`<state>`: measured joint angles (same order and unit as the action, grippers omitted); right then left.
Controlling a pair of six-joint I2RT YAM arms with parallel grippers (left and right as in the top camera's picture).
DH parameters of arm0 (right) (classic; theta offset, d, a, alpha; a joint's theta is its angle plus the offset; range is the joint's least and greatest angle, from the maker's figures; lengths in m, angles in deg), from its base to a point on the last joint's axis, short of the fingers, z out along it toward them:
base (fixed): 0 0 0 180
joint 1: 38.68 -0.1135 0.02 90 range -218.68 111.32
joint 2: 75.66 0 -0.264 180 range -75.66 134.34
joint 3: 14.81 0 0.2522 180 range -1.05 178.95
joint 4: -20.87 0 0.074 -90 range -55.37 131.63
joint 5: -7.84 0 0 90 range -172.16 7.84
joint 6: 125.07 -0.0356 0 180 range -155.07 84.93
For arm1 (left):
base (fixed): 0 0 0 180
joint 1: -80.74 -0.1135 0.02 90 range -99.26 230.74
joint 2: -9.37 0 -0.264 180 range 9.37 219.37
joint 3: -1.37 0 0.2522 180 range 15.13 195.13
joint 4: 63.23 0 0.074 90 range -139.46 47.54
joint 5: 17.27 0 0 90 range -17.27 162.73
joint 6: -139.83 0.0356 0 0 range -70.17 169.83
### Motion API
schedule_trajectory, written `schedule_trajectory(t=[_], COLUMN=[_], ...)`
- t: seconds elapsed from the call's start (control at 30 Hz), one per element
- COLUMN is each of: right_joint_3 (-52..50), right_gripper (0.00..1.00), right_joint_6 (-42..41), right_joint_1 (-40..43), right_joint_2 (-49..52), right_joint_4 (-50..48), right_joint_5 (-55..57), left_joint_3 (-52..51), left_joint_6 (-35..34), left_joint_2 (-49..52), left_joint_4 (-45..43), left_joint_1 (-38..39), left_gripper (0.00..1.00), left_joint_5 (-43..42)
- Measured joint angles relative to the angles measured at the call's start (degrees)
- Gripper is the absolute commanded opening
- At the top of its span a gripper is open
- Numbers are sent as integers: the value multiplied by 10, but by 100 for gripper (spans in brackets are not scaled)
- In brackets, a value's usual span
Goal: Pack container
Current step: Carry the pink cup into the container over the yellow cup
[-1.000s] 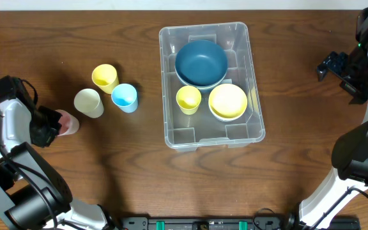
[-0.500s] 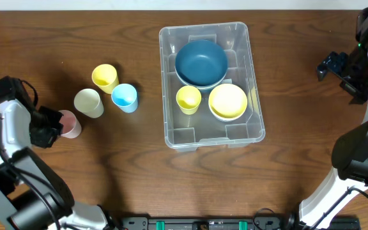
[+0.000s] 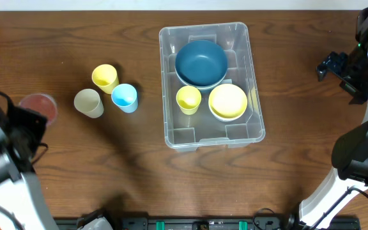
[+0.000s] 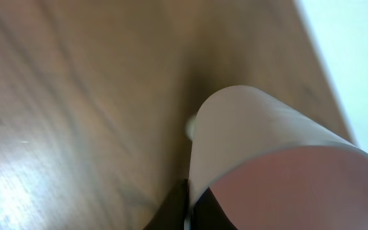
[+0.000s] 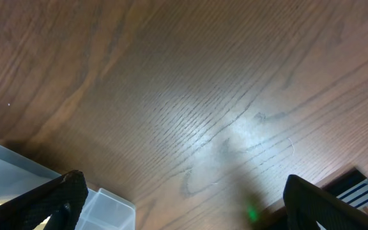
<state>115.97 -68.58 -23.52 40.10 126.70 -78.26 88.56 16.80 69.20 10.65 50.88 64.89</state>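
Observation:
The robot's left gripper should release the pink cup, now held up off the table, inside the yellow cup in the clear plastic container (image 3: pixel 188 99).
The clear plastic container (image 3: pixel 169 137) stands right of centre and holds a dark blue bowl (image 3: pixel 200 62), a yellow cup (image 3: pixel 188 99) and a yellow bowl (image 3: pixel 227 101). At the far left my left gripper (image 3: pixel 27 119) is shut on the rim of a pink cup (image 3: pixel 38 107), held up off the table. In the left wrist view the pink cup (image 4: pixel 280 160) fills the lower right of the frame, its wall pinched in my left gripper (image 4: pixel 187 206). My right gripper (image 3: pixel 337 67) hangs open and empty at the right edge, away from the container; my right gripper (image 5: pixel 184 211) shows only bare wood between its fingers.
Three cups stand on the table left of the container: yellow (image 3: pixel 105 76), light blue (image 3: pixel 124 97) and pale green (image 3: pixel 88 102). A corner of the container (image 5: pixel 107 207) shows in the right wrist view. The table's right edge (image 5: pixel 356 185) lies near the right gripper.
The left arm has raised the pink cup off the table and carried it left and toward the camera. The right arm has not moved.

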Motion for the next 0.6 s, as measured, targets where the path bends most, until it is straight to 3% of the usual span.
schedule_trajectory(t=[0.3, 0.6], right_joint_3=[0, 0], right_gripper=[99, 99], right_joint_6=[0, 0], right_joint_1=[0, 0], right_joint_2=[0, 0], right_joint_4=[0, 0], right_joint_5=[0, 0], left_joint_3=[0, 0], left_joint_6=[0, -1], left_joint_2=[-73, 58], left_joint_4=[-48, -144], left_joint_1=[213, 457], left_gripper=[6, 6], left_joint_5=[-57, -42])
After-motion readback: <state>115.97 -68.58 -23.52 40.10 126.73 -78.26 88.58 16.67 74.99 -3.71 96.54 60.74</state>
